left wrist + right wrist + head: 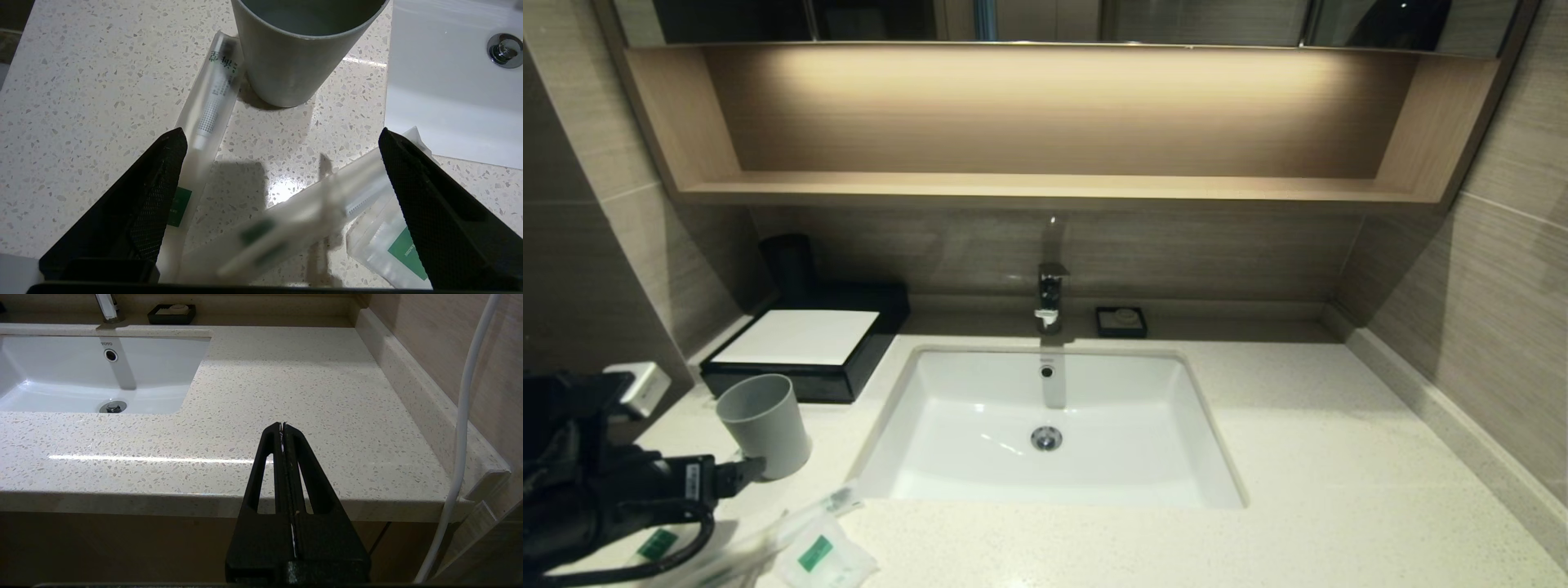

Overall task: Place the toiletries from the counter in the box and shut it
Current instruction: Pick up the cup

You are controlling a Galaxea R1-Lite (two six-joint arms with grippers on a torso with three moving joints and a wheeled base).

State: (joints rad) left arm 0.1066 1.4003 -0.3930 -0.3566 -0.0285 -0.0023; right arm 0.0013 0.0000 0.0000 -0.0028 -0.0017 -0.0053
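Note:
My left gripper needs to close on the sides of the grey cup (776,433) (294,63), below the cup's rim, as the cup stands in front of the black box.
My left gripper (281,132) is open and hovers low over the counter (1339,457) at its front left, in front of the grey cup (298,53). One wrapped stick (208,110) lies beside one finger, reaching to the cup's foot. The second stick (294,216) lies slantwise between the open jaws, its end over the white sachet (384,245) by the other finger. In the head view the sachet (821,555) and a stick (800,510) lie at the front edge. The black box (800,339) stands at the back left, drawer pushed in. My right gripper (282,424) is shut and empty.
The grey cup (764,425) stands between the box and the toiletries. The white sink (1045,425) is right of them, with the faucet (1051,294) and a small black soap dish (1121,321) behind. A wooden shelf (1045,188) hangs above. The right gripper hovers at the counter's front edge.

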